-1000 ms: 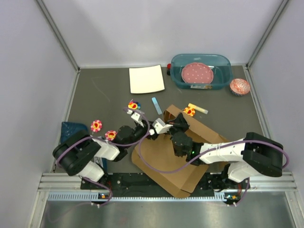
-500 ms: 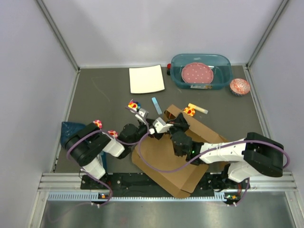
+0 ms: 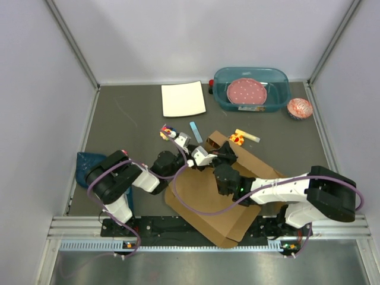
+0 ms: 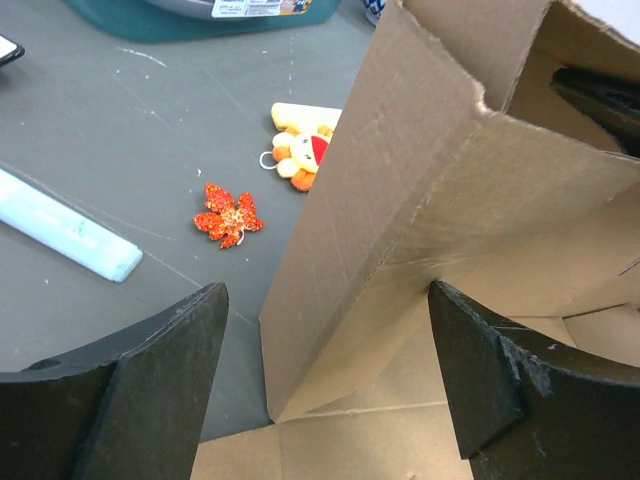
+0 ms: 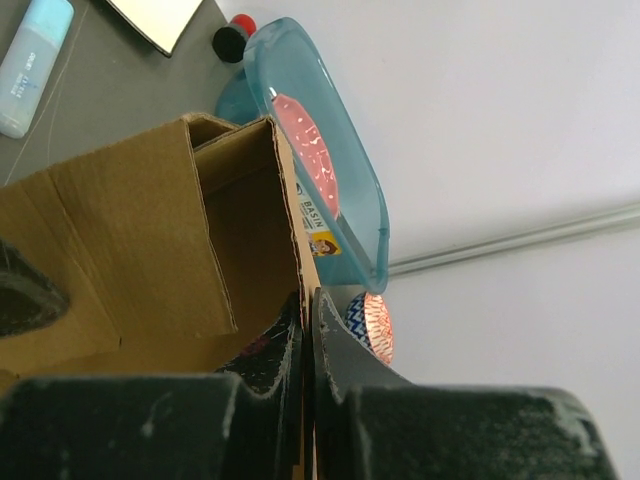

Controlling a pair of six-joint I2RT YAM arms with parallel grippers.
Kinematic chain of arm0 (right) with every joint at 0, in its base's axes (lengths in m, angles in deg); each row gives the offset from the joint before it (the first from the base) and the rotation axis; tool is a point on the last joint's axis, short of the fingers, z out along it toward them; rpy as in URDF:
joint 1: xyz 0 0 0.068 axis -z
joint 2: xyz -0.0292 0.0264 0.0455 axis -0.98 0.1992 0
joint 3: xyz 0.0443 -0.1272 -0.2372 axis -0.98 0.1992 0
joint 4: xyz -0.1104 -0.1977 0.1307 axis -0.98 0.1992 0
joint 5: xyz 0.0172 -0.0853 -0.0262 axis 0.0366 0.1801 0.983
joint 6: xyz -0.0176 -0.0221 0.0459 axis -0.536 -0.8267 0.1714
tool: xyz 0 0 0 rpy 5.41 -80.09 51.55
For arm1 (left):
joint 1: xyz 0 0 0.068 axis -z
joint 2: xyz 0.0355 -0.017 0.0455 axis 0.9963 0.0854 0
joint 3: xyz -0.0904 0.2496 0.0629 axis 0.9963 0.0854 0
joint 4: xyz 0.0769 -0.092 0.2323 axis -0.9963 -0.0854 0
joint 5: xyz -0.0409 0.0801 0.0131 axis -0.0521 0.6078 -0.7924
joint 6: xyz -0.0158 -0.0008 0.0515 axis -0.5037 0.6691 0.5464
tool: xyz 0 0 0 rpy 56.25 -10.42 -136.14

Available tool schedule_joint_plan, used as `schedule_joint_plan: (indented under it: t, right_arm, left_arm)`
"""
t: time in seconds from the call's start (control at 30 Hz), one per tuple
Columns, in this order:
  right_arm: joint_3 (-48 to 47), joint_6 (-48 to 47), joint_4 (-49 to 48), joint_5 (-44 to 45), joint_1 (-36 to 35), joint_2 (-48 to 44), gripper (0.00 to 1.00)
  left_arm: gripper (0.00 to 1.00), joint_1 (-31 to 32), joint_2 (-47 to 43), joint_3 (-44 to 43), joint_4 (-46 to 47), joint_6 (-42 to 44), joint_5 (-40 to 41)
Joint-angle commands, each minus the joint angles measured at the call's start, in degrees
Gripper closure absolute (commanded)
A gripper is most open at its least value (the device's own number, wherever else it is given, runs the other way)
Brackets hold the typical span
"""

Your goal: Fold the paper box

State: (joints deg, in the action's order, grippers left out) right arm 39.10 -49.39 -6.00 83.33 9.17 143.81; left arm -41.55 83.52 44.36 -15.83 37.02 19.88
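Observation:
The corner flap of the box slants loose between the open fingers of my left gripper, so next my left gripper pinches the box's corner (image 4: 345, 325) before my right gripper leaves the raised side of the box.
The paper box (image 3: 208, 199) is brown corrugated cardboard lying mostly flat near the table's front, with its far wall and a corner flap raised (image 4: 420, 190). My left gripper (image 3: 195, 155) is open at that raised corner. In the left wrist view its two black fingers stand wide apart (image 4: 325, 300), the upright flap between them but touching neither. My right gripper (image 3: 227, 155) is shut on the top edge of the raised cardboard wall (image 5: 150, 240); the right wrist view shows the fingers (image 5: 308, 305) pinching the sheet's edge.
A teal tub (image 3: 279, 80) holding a pink plate stands at the back, a white square sheet (image 3: 183, 99) to its left and a patterned bowl (image 3: 299, 108) to its right. A pale blue stick (image 3: 196, 132), a yellow toy (image 3: 240, 138) and flower trinkets (image 3: 168, 131) lie beside the box.
The left arm has swung right and forward, bringing its gripper up to the raised corner, and its jaws have widened. The right gripper and the box have stayed put.

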Motion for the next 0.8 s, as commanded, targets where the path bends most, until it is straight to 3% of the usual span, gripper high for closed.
schedule_joint_plan:
  t: [0.0, 0.1, 0.13, 0.17, 0.27, 0.33, 0.37, 0.4, 0.5, 0.67, 0.77]
  right_arm:
    - [0.2, 6.8, 6.9, -0.7, -2.0, 0.3, 1.0]
    - [0.0, 8.2, 9.1, -0.9, -2.0, -0.6, 1.0]
    - [0.0, 8.5, 9.4, -1.1, -2.0, -0.9, 1.0]
    - [0.0, 8.5, 9.6, -1.2, -2.0, -1.2, 1.0]
    - [0.0, 8.7, 10.2, -1.2, -2.0, -1.3, 1.0]
    - [0.0, 9.0, 10.9, -1.3, -2.1, -1.6, 1.0]
    - [0.0, 9.3, 11.3, -1.5, -2.0, -1.7, 1.0]
    - [0.0, 9.4, 11.3, -1.5, -2.1, -1.8, 1.0]
    - [0.0, 9.5, 11.6, -1.6, -2.1, -1.8, 1.0]
    - [-0.2, 10.1, 12.3, -2.2, -2.1, -1.9, 1.0]
    - [-0.4, 10.9, 13.5, -2.3, -2.1, -2.0, 1.0]
  left_arm:
    - [0.24, 0.4, 0.1, -3.6, 13.1, 4.1, -1.3]
    - [0.39, 0.4, 0.2, -4.6, 11.7, 5.2, -2.3]
    - [0.51, 0.3, 0.3, -4.9, 11.6, 5.4, -2.5]
    - [0.56, 0.3, 0.4, -5.1, 11.8, 5.5, -2.7]
    - [0.62, 0.2, 1.1, -5.7, 11.8, 5.4, -3.3]
    - [0.53, 0.1, 1.4, -6.0, 11.7, 5.3, -3.5]
    - [0.34, 0.1, 1.4, -6.1, 11.6, 5.3, -3.5]
    - [0.26, 0.1, 1.4, -6.3, 11.2, 5.2, -3.2]
    - [0.12, 0.2, 1.2, -6.7, 10.8, 5.5, -2.6]
    - [0.11, 0.1, 1.8, -8.8, 8.9, 7.2, -3.8]
    - [0.3, 0.1, 2.8, -10.0, 8.0, 7.8, -5.7]
